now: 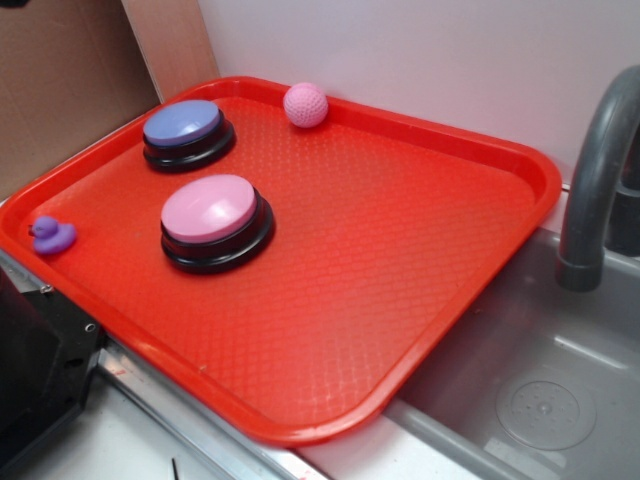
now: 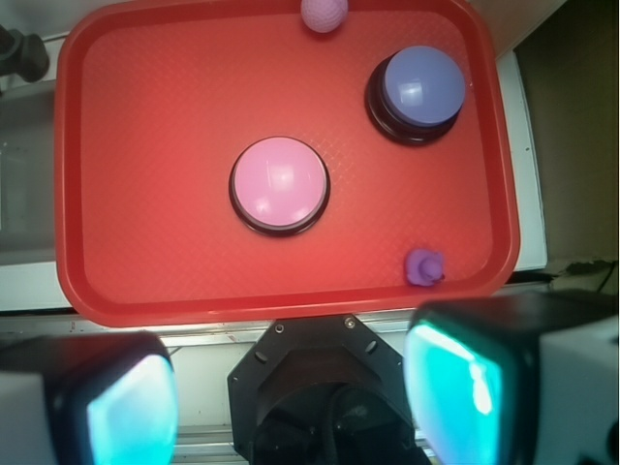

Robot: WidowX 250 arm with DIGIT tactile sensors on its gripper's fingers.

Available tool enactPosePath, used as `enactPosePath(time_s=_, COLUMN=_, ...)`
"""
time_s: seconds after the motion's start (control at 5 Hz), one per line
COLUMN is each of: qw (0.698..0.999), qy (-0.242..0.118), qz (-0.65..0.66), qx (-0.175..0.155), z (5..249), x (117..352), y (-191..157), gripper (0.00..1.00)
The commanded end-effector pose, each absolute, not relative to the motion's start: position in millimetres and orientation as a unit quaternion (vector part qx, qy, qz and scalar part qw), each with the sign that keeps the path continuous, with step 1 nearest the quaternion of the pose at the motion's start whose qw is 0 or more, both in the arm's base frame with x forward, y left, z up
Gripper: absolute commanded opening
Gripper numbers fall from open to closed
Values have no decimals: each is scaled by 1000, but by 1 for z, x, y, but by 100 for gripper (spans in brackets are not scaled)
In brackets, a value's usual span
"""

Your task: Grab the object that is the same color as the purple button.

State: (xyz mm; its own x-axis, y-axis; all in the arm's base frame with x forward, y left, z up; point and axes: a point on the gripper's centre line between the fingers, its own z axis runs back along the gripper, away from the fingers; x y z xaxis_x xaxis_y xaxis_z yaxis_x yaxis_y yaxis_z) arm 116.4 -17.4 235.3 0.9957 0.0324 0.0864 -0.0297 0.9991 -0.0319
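The body of the purple duck (image 1: 56,239) (image 2: 422,266) should be the next thing my gripper goes to and closes on, because the duck matches the color of the purple button.
A tiny purple duck (image 1: 52,235) (image 2: 424,266) sits at the near left corner of the red tray (image 1: 420,260) (image 2: 145,194), close to the rim. The purple button (image 1: 184,131) (image 2: 419,89), a blue-purple dome on a black base, stands at the tray's far left. In the wrist view my gripper (image 2: 291,397) hovers high above the robot base, off the tray's near edge. Its two cyan-padded fingers (image 2: 131,412) stand wide apart, open, with nothing between them. The exterior view does not show the gripper.
A pink domed button (image 1: 214,215) (image 2: 279,184) stands near the tray's middle left. A pink dimpled ball (image 1: 305,105) (image 2: 323,14) rests against the far rim. A grey sink (image 1: 540,390) with a faucet (image 1: 595,180) lies right of the tray. The black robot base (image 1: 35,370) (image 2: 325,387) sits by the near edge.
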Motion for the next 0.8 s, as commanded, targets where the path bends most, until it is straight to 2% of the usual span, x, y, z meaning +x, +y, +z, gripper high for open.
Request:
enactPosePath(time_s=0.0, qw=999, qy=-44, qz=16, qx=-15, z=235, x=116, y=-17, gripper=100)
enactPosePath(time_s=0.2, qw=999, qy=-19, qz=5, qx=-36, z=216, x=113, y=-14, gripper=100)
enactPosePath(time_s=0.6, qw=999, qy=-36, qz=-25, qx=16, z=186, x=105, y=5, gripper=100)
